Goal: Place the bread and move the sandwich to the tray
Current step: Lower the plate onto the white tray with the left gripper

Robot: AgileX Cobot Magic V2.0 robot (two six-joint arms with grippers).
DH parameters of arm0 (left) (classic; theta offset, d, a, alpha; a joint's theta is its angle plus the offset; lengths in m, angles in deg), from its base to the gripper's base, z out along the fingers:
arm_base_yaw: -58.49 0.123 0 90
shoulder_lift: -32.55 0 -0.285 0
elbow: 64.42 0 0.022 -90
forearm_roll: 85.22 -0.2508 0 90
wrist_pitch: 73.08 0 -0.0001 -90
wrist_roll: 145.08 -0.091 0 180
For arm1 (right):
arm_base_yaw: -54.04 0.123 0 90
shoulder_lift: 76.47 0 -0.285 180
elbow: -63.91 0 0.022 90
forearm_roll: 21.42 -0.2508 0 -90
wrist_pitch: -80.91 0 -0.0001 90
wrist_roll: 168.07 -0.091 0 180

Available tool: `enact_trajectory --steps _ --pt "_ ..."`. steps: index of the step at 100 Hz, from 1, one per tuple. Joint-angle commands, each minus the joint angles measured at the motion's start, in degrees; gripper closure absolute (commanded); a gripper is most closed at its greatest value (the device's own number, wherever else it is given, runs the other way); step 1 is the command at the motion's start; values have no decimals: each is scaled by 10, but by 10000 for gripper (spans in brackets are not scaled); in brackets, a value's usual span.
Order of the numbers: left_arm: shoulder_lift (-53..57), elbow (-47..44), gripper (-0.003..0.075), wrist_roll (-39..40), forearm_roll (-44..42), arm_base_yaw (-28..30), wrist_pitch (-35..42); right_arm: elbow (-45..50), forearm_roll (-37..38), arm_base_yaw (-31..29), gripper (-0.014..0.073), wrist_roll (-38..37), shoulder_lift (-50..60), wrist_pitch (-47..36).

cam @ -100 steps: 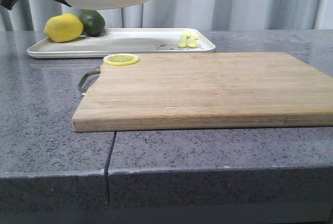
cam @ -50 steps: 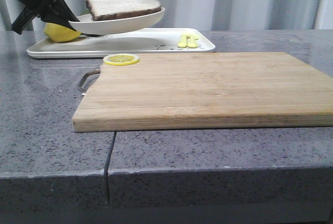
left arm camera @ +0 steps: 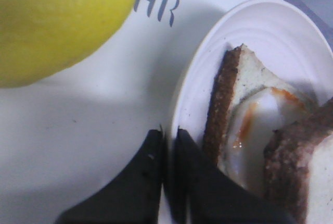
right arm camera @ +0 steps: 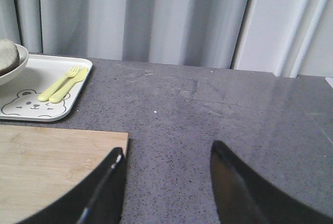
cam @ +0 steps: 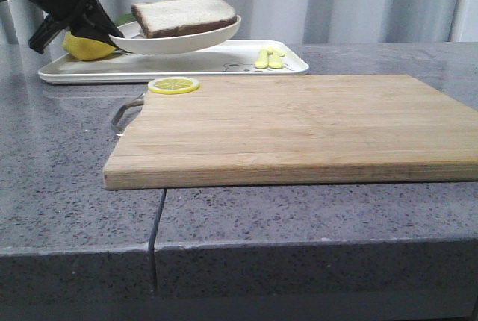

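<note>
The sandwich plate, now held just above the tray, will be released by my left gripper on the white tray (cam: 177, 59), in the space that lies between the lemon and the yellow fork.
The sandwich (cam: 187, 15) lies on a round white plate (cam: 179, 42) held just above the left part of the white tray (cam: 224, 63). My left gripper (cam: 112, 31) is shut on the plate's left rim. In the left wrist view its fingers (left arm camera: 153, 151) pinch the plate (left arm camera: 270, 21) rim, one inside and one outside. There the bread (left arm camera: 302, 161), thick with a dark crust, tops a fried egg (left arm camera: 260, 125) on a lower slice. My right gripper (right arm camera: 167, 156) is open over bare countertop beside the cutting board (right arm camera: 47, 166), holding nothing.
A lemon (cam: 86, 47) and a lime (cam: 125, 17) sit on the tray's left end, close to the plate. A yellow fork and spoon (cam: 269, 58) lie at its right end. The wooden cutting board (cam: 299, 127) fills the table's middle, with a lemon slice (cam: 173, 85) on its far left corner.
The left gripper has brought the plate with the sandwich down from high above the tray to just over it, and a little to the right. The lime is now mostly hidden.
</note>
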Motion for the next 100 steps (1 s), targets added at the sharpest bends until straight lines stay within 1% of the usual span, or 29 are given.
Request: enact_trajectory --steps 1,18,60,76,100 --pt "41 22 740 18 40 -5 24 -16 3 -3 210 1 -1 -41" --pt "41 22 740 35 10 -5 22 -16 3 -3 210 1 -1 -41" --pt "41 22 740 36 6 -6 22 -16 3 -3 210 1 -1 -41" --pt "40 22 740 54 -25 -14 25 -16 3 -3 210 1 -1 -41" --pt "40 22 740 62 -32 -16 30 -16 3 -3 210 1 -1 -41"
